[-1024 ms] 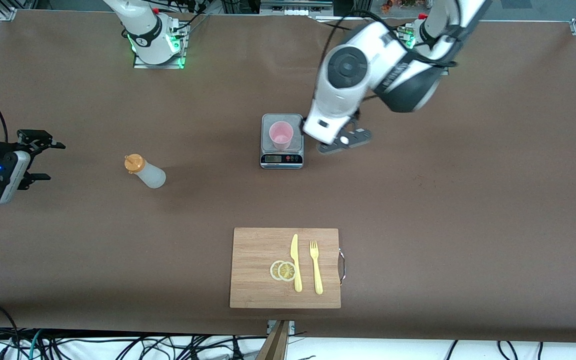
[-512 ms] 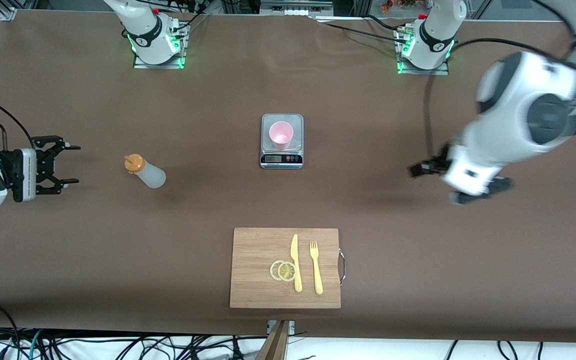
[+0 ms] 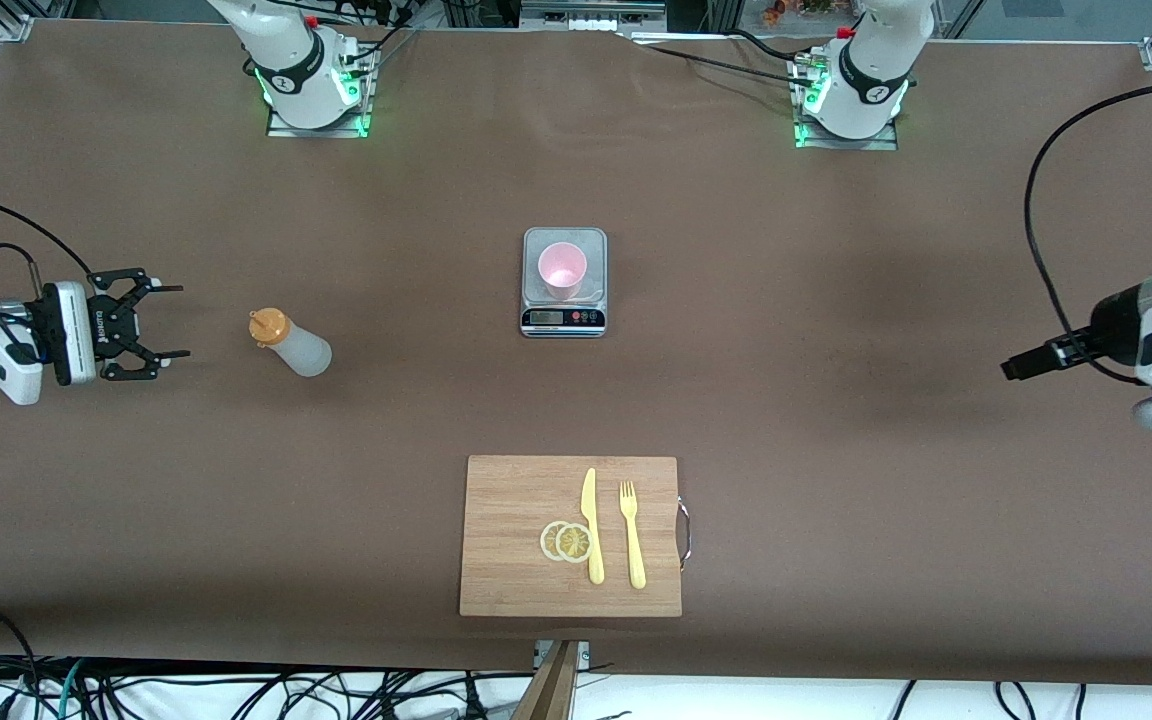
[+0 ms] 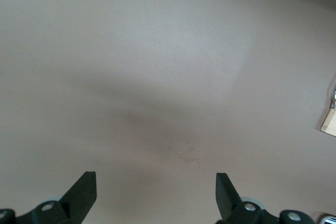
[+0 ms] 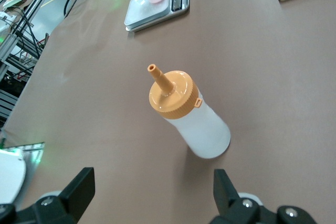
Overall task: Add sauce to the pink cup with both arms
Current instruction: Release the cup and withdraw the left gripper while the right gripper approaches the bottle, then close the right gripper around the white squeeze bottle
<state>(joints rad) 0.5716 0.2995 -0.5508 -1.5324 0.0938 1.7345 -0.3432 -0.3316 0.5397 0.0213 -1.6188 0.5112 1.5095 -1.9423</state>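
Note:
The middle of the sauce bottle's whitish body (image 3: 299, 348) (image 5: 200, 130), below its orange nozzle cap, will be gripped by my right gripper.
The sauce (image 3: 292, 344) is a whitish squeeze bottle with an orange nozzle cap. It stands upright on the brown table, toward the right arm's end from the scale. My right gripper (image 3: 180, 322) is open and empty, a short gap from the bottle on its right-arm side and pointing at it. In the right wrist view the sauce (image 5: 191, 116) stands ahead of the right gripper (image 5: 153, 182). The pink cup (image 3: 562, 270) sits on the steel scale (image 3: 564, 318). My left gripper (image 3: 1016, 365) hangs open over bare table at the left arm's end, and the left wrist view shows nothing between the left gripper's (image 4: 155, 182) fingers.
A wooden cutting board (image 3: 516, 500) lies near the table's front edge. On it are a yellow knife (image 3: 591, 525), a yellow fork (image 3: 631, 532) and two lemon slices (image 3: 566, 541). The arm bases (image 3: 311, 85) stand along the table's robot-side edge.
The left arm swung from beside the scale out to the left arm's end of the table. The right gripper moved closer to the sauce bottle. Both stayed open.

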